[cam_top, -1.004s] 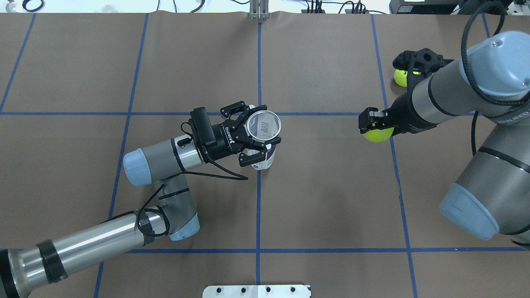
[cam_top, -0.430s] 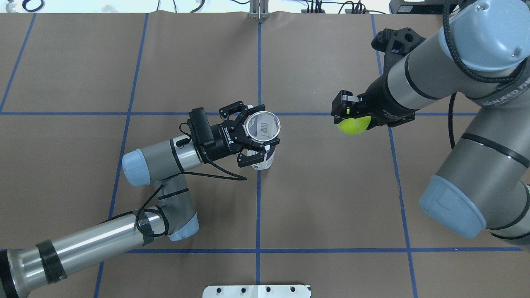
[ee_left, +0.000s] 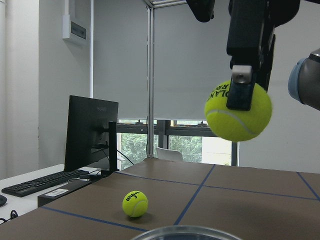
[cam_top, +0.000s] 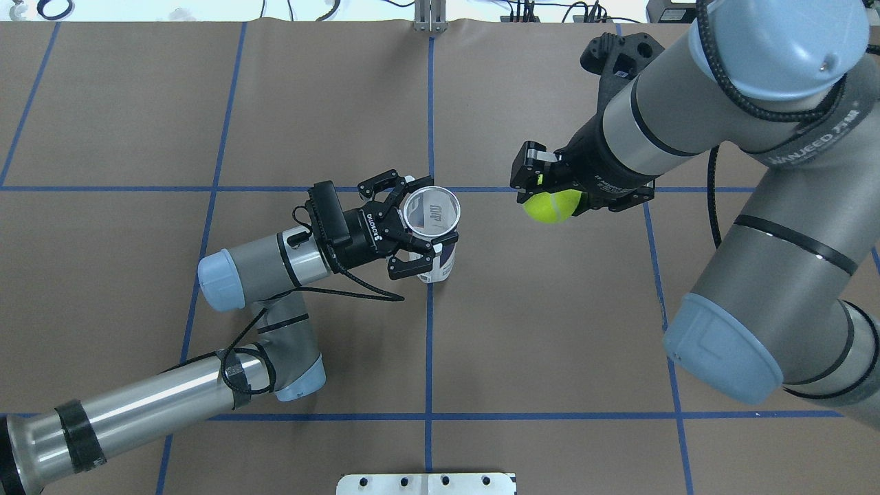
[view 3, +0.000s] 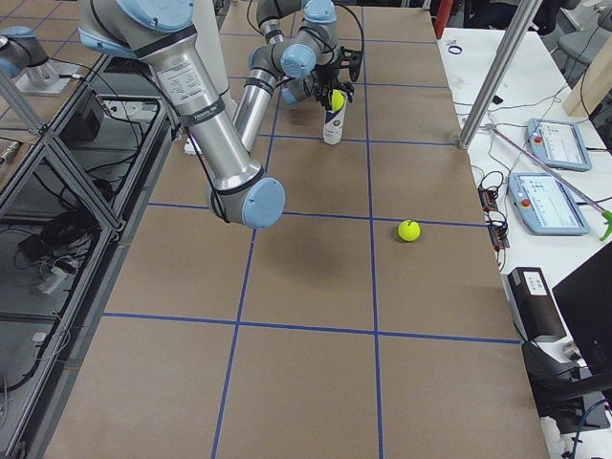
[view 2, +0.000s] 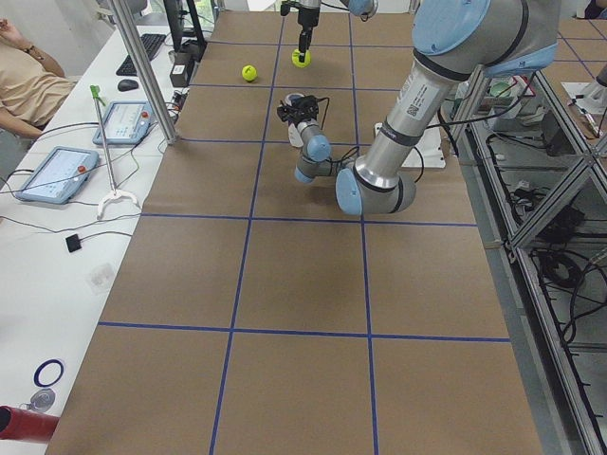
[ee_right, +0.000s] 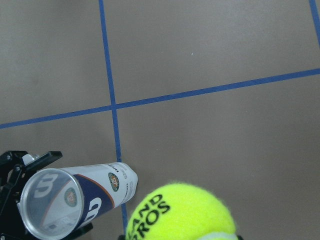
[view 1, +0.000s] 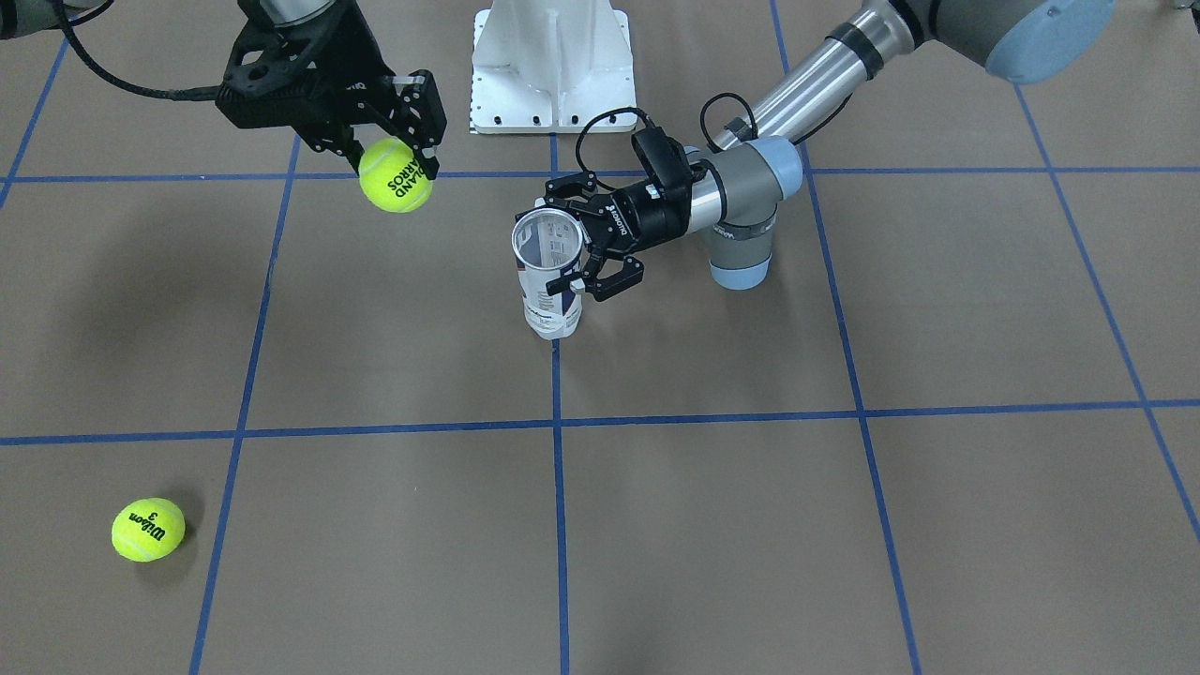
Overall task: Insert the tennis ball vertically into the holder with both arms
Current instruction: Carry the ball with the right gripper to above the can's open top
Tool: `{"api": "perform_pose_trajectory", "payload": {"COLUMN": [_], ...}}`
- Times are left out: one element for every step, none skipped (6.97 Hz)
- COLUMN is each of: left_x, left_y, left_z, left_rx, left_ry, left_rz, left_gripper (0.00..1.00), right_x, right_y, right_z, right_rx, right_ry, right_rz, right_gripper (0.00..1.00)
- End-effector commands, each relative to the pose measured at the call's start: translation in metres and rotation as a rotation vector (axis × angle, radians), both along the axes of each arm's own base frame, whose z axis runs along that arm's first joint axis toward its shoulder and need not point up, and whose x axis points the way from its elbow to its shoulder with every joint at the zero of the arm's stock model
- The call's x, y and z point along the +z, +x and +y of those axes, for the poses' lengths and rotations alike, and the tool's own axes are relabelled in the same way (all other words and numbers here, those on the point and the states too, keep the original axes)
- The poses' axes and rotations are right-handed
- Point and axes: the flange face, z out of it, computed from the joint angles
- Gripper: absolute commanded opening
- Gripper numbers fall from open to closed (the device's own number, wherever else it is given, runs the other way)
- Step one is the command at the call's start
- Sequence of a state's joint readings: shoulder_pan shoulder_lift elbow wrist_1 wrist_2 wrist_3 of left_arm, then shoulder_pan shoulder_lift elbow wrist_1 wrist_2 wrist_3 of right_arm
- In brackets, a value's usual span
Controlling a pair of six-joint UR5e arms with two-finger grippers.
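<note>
Next, my right gripper lets go of the yellow tennis ball in the opening of the holder [view 1: 546, 232] [ee_right: 52, 203].
The holder [cam_top: 441, 262] is a clear can with a white and navy label, standing upright near the table's centre with its open mouth up. It also shows in the front view [view 1: 553, 302] and the right wrist view [ee_right: 85, 192]. My left gripper [cam_top: 419, 221] is shut on the holder just below its rim, coming in from the side. My right gripper [cam_top: 546, 196] is shut on a yellow tennis ball [cam_top: 550, 206] and holds it in the air to the right of the holder's mouth. The held ball also shows in the front view [view 1: 396, 175] and the left wrist view [ee_left: 239, 112].
A second tennis ball [view 1: 148, 530] marked "Wilson 3" lies on the table far out on my right side. It also shows in the left wrist view [ee_left: 135, 203] and is hidden under my right arm in the overhead view. The white pedestal [view 1: 553, 66] stands at my base.
My right gripper has carried the ball leftwards, closer to the holder. My left gripper and the holder have shifted slightly to the left.
</note>
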State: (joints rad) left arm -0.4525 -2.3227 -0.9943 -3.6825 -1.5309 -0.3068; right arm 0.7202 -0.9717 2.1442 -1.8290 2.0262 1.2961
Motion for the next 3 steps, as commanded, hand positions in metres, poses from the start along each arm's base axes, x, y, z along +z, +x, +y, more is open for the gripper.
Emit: {"api": "perform_pose_trajectory", "payload": {"left_x": [0.006, 0.004, 0.004], "left_y": [-0.002, -0.003, -0.003], "left_z": [0.001, 0.001, 0.001], "left_rx": [0.000, 0.000, 0.000], "left_ry": [-0.003, -0.001, -0.001], "left_rz": [-0.007, -0.003, -0.003], "left_gripper": [0.98, 0.99, 0.99], "right_x": [-0.017, -0.032, -0.043], "right_y": [-0.013, -0.024, -0.031], "right_z": [0.004, 0.001, -0.003], "right_rx": [-0.007, -0.006, -0.003], "right_ry": [-0.012, -0.024, -0.036], "right_rz": [-0.006, 0.001, 0.003], "right_gripper": [0.00, 0.00, 0.00]}}
